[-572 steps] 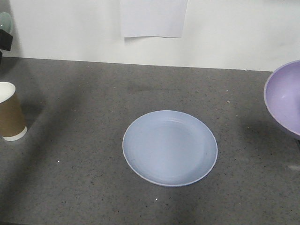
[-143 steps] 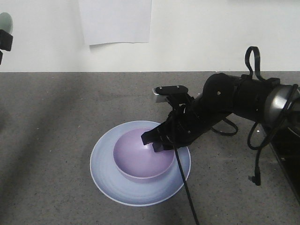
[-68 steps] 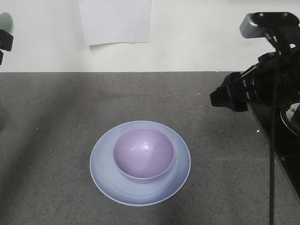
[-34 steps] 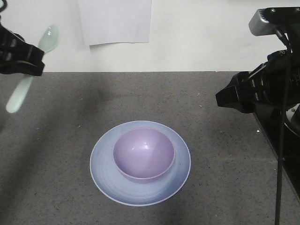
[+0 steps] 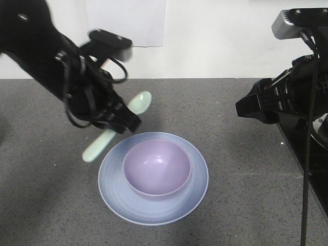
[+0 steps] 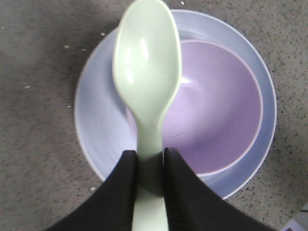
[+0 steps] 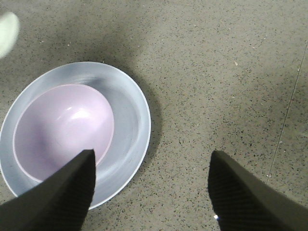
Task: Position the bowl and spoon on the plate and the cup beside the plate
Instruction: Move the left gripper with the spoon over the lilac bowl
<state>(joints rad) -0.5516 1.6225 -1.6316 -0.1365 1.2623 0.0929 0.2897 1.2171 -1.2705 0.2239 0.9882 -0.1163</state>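
Observation:
The mint-green spoon, now held in the air over the plate, will be let go by my left gripper inside the lavender bowl (image 5: 142,176) (image 6: 181,139), and the spoon's handle will lean out over the bowl's rim.
The lavender bowl (image 5: 157,168) sits in the middle of the pale blue plate (image 5: 115,199). My left gripper (image 5: 120,125) is shut on the handle of the mint-green spoon (image 5: 138,105), held in the air over the plate's far left edge. In the left wrist view the spoon (image 6: 147,72) points forward from the gripper (image 6: 150,156) over the bowl's (image 6: 216,110) left rim and the plate (image 6: 98,125). My right gripper (image 5: 251,107) hangs open at the right, empty (image 7: 151,159), with the bowl (image 7: 62,125) and plate (image 7: 130,120) at its left. The cup is out of view.
The grey speckled table (image 5: 246,195) runs back to a white wall with a sheet of paper (image 5: 125,23). A dark edge of the robot's base (image 5: 307,169) and a hanging black cable (image 5: 306,205) border the right side.
My left arm has swung in from the far left with the spoon, down to the plate's edge. The right arm, which left the bowl on the plate earlier, has moved away to the right.

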